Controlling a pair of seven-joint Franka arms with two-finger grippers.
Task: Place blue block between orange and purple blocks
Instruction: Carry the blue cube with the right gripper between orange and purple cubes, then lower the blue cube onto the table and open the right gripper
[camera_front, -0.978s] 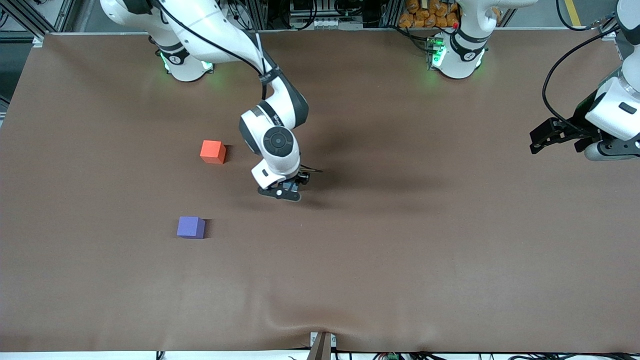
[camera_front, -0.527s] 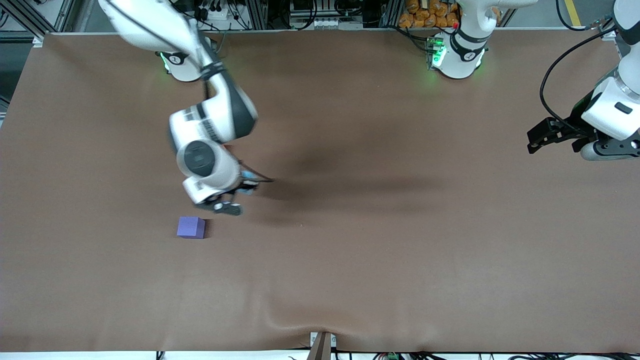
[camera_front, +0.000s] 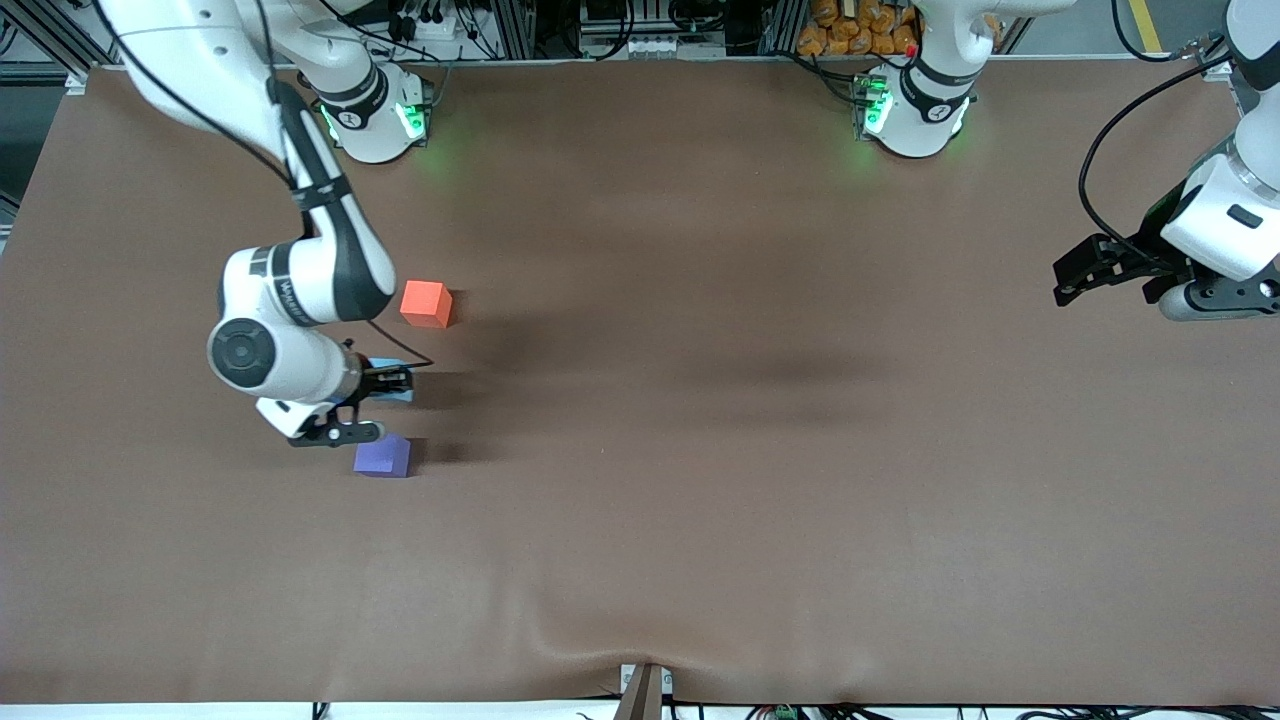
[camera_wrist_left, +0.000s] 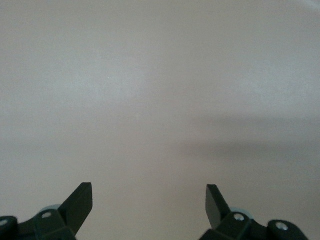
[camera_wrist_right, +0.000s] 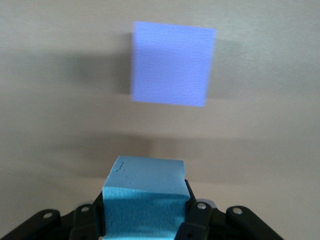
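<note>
The blue block, still held above the table, will go down from my right gripper on the brown table cover midway (camera_front: 403, 377) (camera_wrist_right: 147, 172) between the orange and purple blocks.
My right gripper (camera_front: 385, 383) is shut on the blue block (camera_front: 398, 370), a light sky-blue cube, and holds it above the table between the orange block (camera_front: 426, 303) and the purple block (camera_front: 383, 456). In the right wrist view the blue block (camera_wrist_right: 145, 197) sits between the fingers and the purple block (camera_wrist_right: 172, 63) lies on the table past it. My left gripper (camera_front: 1075, 275) is open and empty, waiting above the table at the left arm's end; its fingertips (camera_wrist_left: 80, 197) show only bare table.
The brown table cover (camera_front: 700, 450) has a wrinkle at its edge nearest the front camera. The two arm bases (camera_front: 370, 120) stand along the farthest edge.
My right gripper has carried the blue block from mid-table toward the right arm's end, to a spot between the orange and purple blocks. The left arm has barely moved.
</note>
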